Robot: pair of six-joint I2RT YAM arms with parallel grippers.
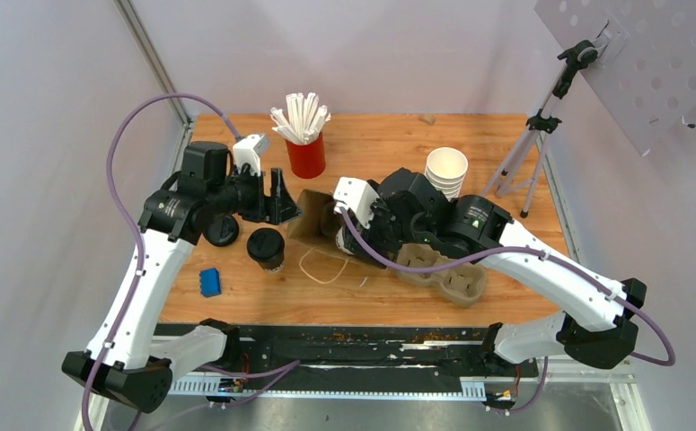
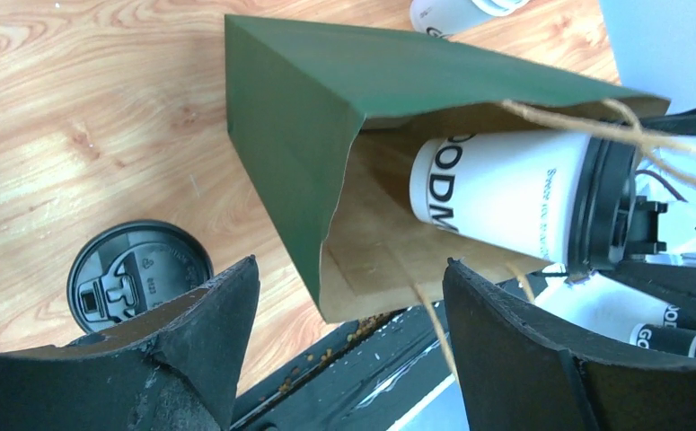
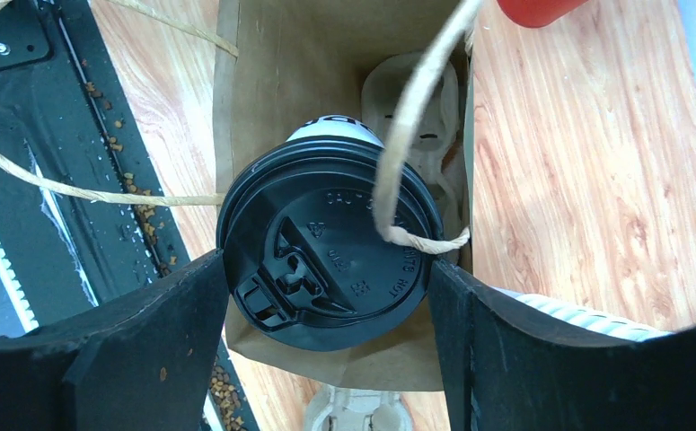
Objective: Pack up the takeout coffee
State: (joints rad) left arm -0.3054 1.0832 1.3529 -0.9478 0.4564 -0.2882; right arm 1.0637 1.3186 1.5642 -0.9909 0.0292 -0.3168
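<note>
The cup is sitting shallow in the bag's opening. Next, I push it deeper with my right gripper before my left gripper pinches the bag's free lower edge (image 2: 322,292).
The takeout coffee (image 3: 326,251), a white cup with a black sip lid, is held roughly upright with its base inside the mouth of a paper bag (image 1: 306,220). The bag stands upright, green outside (image 2: 290,135) and brown inside (image 3: 272,81). My right gripper (image 3: 326,278) is shut on the cup's lid, one finger on each side. A twine handle (image 3: 407,135) crosses the lid. The cup also shows in the left wrist view (image 2: 506,197). My left gripper (image 2: 353,287) is open at the bag's mouth, with the bag's upper rim between its fingers, untouched.
A second lidded cup (image 1: 266,247) stands left of the bag, with a loose black lid (image 1: 222,231) and a blue block (image 1: 209,282) nearby. A pulp cup carrier (image 1: 443,269) lies under my right arm. The red straw cup (image 1: 306,154), a cup stack (image 1: 445,171) and a tripod (image 1: 528,153) stand behind.
</note>
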